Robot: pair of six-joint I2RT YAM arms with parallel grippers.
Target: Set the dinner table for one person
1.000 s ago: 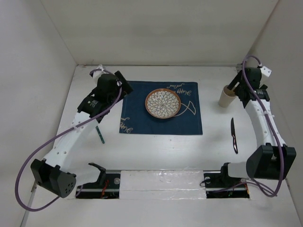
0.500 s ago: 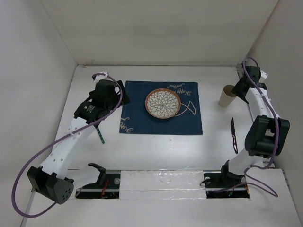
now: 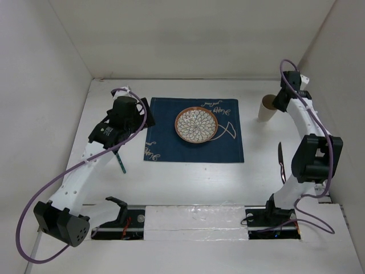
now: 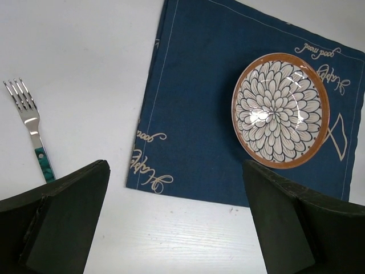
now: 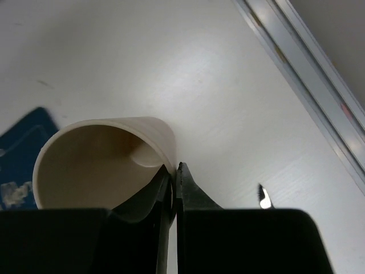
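Observation:
Next, my right gripper sets the beige cup down on the dark blue mat's back corner (image 3: 228, 108) (image 5: 21, 162) nearest the knife.
A beige cup (image 3: 266, 109) is held just above the back right of the white dinner table (image 3: 188, 182). My right gripper (image 3: 279, 105) is shut on its rim, one finger inside and one outside (image 5: 175, 171); the cup (image 5: 102, 160) leans in the wrist view. A patterned plate (image 3: 196, 125) lies on the dark blue mat (image 3: 171, 142). A green-handled fork (image 3: 120, 161) lies left of the mat. A knife (image 3: 281, 162) lies on the right. My left gripper (image 3: 140, 111) hangs open over the mat's left edge (image 4: 177, 228), holding nothing, with the plate (image 4: 280, 110) and fork (image 4: 31, 131) ahead.
White walls close the table on the left, back and right. The arm bases and a taped rail (image 3: 194, 220) run along the near edge. The knife's tip (image 5: 263, 197) shows just right of my right fingers.
My right gripper has closed on the cup's rim, and the cup has shifted a little left and back. The right arm's elbow swung forward. The left arm drew slightly back toward the fork.

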